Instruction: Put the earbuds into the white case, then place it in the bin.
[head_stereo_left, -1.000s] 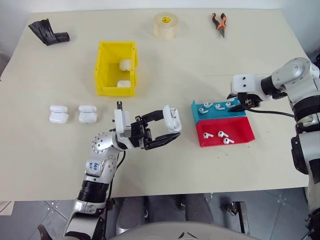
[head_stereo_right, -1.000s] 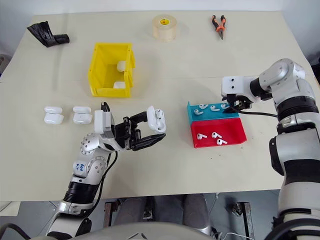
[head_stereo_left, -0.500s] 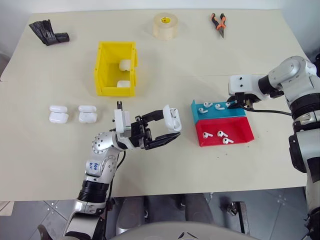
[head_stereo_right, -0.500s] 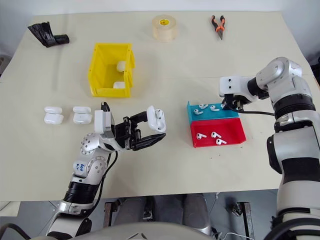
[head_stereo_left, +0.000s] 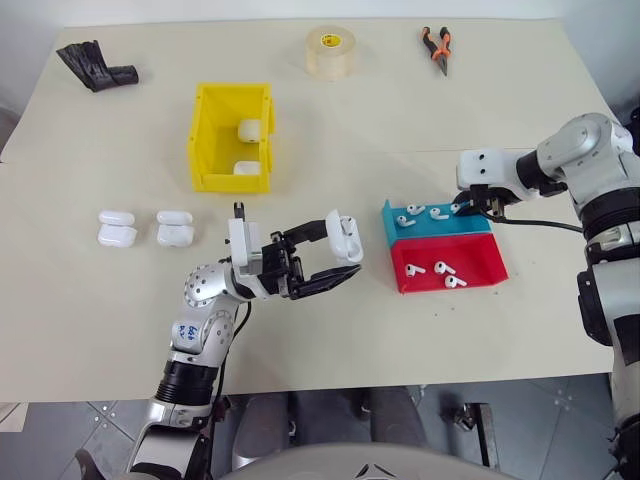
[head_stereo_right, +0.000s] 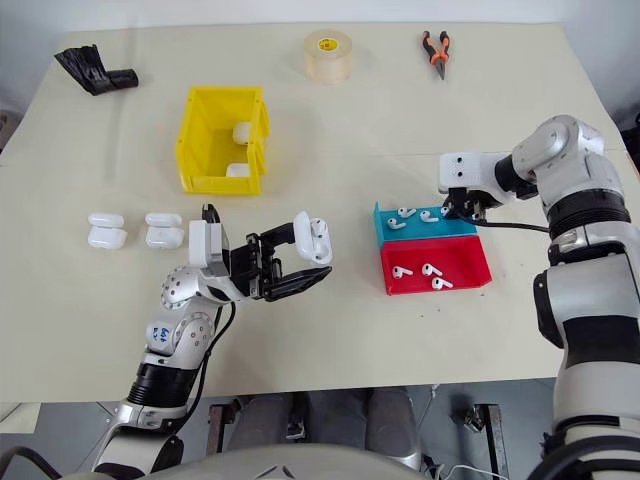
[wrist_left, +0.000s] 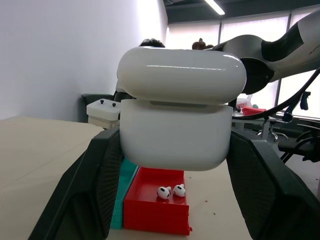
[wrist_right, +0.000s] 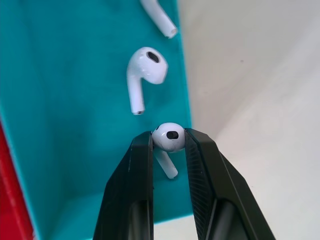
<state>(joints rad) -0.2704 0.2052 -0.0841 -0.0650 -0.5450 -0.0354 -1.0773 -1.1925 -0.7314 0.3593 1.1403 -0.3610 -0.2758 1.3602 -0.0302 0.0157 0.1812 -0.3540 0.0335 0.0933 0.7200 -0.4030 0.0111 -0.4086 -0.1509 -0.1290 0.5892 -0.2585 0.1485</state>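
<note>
The earbud, now just above the blue tray, will be let go by my right gripper so that it is inside the open white case (head_stereo_left: 346, 228) between the black fingers of my left gripper.
My left gripper (head_stereo_left: 338, 257) is shut on the white case (head_stereo_left: 346, 237) and holds it above the table with its lid flipped open; the case (wrist_left: 176, 127) stands between the black fingers (wrist_left: 95, 180). My right gripper (wrist_right: 168, 143) is shut on one of the earbuds (wrist_right: 169, 136) just above the blue tray (head_stereo_left: 442, 223), at its far right corner. Other earbuds (head_stereo_left: 412, 214) lie in that tray, and more earbuds (head_stereo_left: 445, 273) lie in the red tray (head_stereo_left: 482, 262). The yellow bin (head_stereo_left: 205, 140) stands to the far left of the trays with two white cases (head_stereo_left: 249, 130) inside.
Two white cases (head_stereo_left: 117, 227) (head_stereo_left: 175, 227) lie on the table left of my left arm. A tape roll (head_stereo_left: 331, 50), pliers (head_stereo_left: 438, 47) and a black bundle (head_stereo_left: 95, 65) lie along the far edge.
My right gripper's fingers have closed on an earbud over the blue tray. The left gripper and its case have not moved.
</note>
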